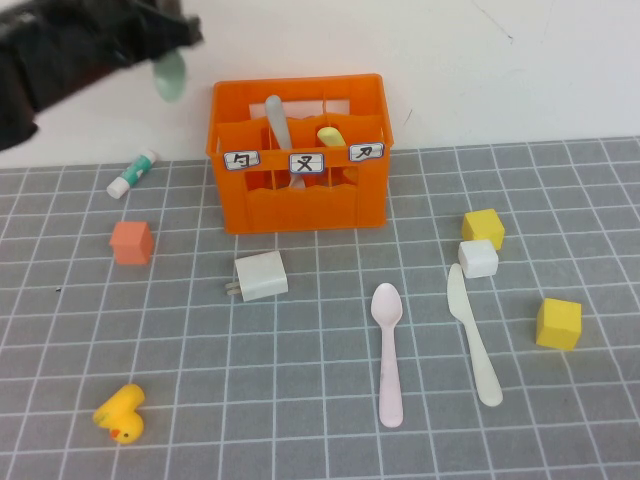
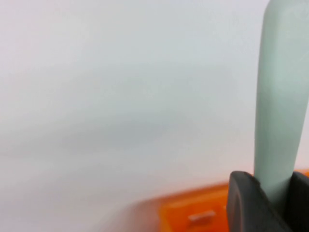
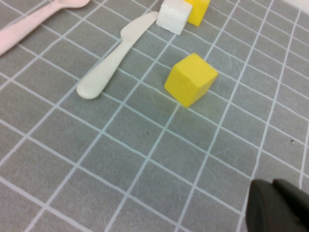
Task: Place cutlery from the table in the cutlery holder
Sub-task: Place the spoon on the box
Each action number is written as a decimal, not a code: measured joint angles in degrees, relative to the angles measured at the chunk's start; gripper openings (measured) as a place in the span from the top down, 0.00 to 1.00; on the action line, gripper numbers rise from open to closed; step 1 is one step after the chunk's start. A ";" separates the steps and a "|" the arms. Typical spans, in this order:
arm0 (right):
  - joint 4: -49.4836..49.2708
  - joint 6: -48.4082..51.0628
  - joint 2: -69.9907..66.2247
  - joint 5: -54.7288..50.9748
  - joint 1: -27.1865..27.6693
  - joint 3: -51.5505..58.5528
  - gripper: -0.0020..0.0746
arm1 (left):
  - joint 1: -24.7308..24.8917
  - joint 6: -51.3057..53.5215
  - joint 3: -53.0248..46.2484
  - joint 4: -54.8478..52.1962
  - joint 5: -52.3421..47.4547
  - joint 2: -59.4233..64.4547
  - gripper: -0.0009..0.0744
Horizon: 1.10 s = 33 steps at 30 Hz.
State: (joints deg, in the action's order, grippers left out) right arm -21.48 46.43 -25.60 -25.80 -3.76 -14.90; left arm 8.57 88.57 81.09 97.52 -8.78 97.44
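Observation:
The robot's left gripper will release the mint-green spoon, now raised above the orange cutlery holder, in the orange cutlery holder's end compartment [image 1: 257, 130] next to the grey fork.
My left gripper [image 1: 176, 42] is raised at the far left, left of and above the orange cutlery holder [image 1: 300, 208]. It is shut on a mint-green spoon [image 1: 168, 76], whose handle rises between the fingers [image 2: 241, 203] in the left wrist view. A grey fork [image 1: 278, 118] and a yellow knife [image 1: 331, 135] stand inside the holder. On the table [image 1: 320, 440] lie a pink spoon [image 1: 388, 350] and a cream-white knife [image 1: 472, 335]. My right gripper [image 3: 279, 207] hovers shut and empty over the grid, near the yellow cube [image 3: 190, 79]; it is out of the high view.
A glue stick [image 1: 132, 172] and a small orange cube [image 1: 131, 242] lie left of the holder. A white plug adapter [image 1: 261, 276] sits in front of it, and a yellow duck [image 1: 121, 412] at the near left. A yellow cube [image 1: 483, 228], a white cube [image 1: 478, 258] and a second yellow cube [image 1: 558, 323] stand on the right.

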 joint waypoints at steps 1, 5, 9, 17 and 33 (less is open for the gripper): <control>0.00 0.00 0.00 0.00 0.00 0.00 0.98 | 0.00 0.78 0.00 0.21 -1.34 0.96 0.84; 0.00 0.00 0.00 0.00 0.00 0.00 0.98 | 0.00 2.66 0.12 0.44 -6.84 4.01 0.84; 0.00 0.00 0.00 0.33 0.00 0.00 0.98 | 0.00 3.06 2.15 0.44 -10.91 7.16 0.84; 0.00 0.00 0.00 0.45 0.00 0.00 0.98 | 0.00 6.11 6.92 0.33 -13.91 12.57 0.84; 0.00 0.00 0.00 0.65 0.00 0.00 0.98 | 0.00 19.03 7.48 -0.21 -21.92 17.24 0.74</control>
State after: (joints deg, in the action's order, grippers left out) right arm -21.48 46.43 -25.60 -25.15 -3.76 -14.90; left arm 8.57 107.59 88.57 97.30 -30.71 114.68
